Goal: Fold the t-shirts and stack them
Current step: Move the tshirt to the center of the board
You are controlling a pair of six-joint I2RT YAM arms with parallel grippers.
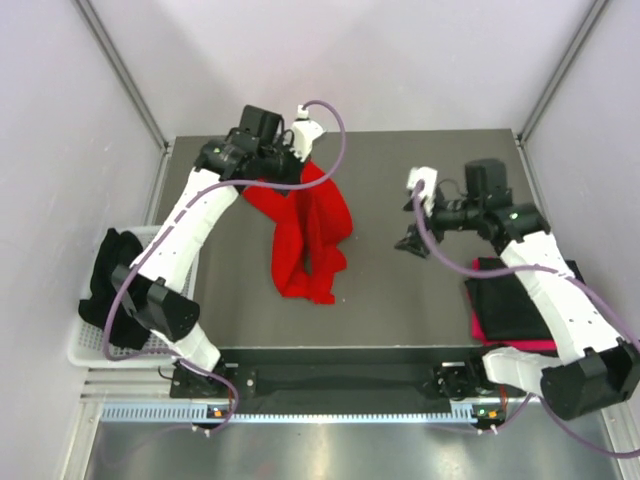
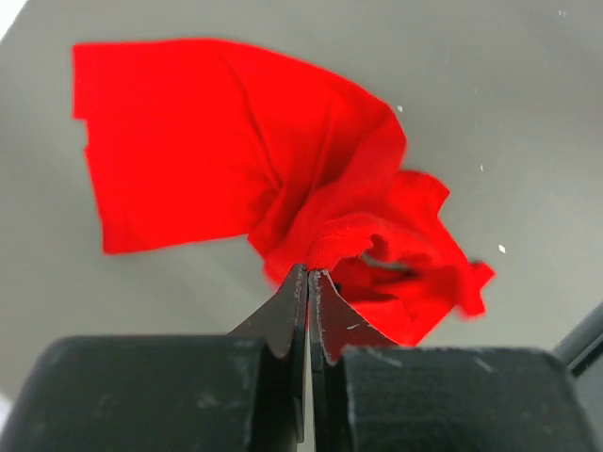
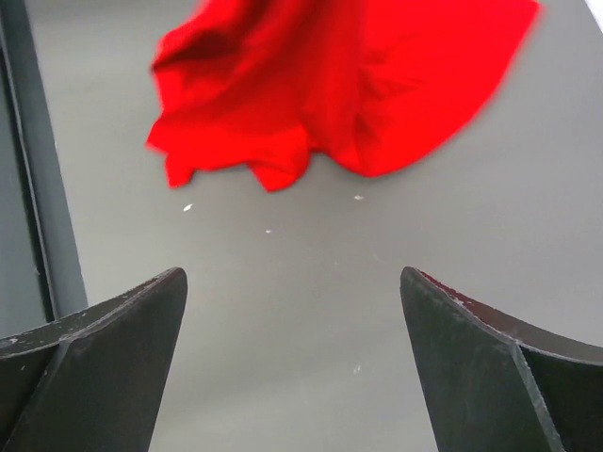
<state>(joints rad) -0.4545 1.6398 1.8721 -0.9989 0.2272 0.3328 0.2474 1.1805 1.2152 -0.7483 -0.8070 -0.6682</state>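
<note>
The red t-shirt's lower end [image 1: 322, 297] [image 3: 176, 171] is the trailing part nearest the table's dark front rail. My right gripper needs to close on it.
A bright red t-shirt [image 1: 312, 232] hangs crumpled from my left gripper [image 1: 297, 166] at the back of the table, its lower end trailing on the grey surface. In the left wrist view the left gripper [image 2: 308, 272] is shut on a bunched fold of the red t-shirt [image 2: 217, 141]. My right gripper [image 1: 411, 242] stands open to the right of the shirt, apart from it. Seen from the right wrist, the right gripper [image 3: 292, 275] has only bare table between its fingers, with the red t-shirt [image 3: 358, 85] ahead of it. A folded black t-shirt [image 1: 512, 297] lies on a pinkish-red one [image 1: 520, 340] at the right edge.
A white mesh basket [image 1: 88, 352] stands off the table's left side with a black t-shirt [image 1: 108, 278] draped in it. Grey walls close in both sides. The table's dark front rail [image 3: 38, 169] runs along the left of the right wrist view.
</note>
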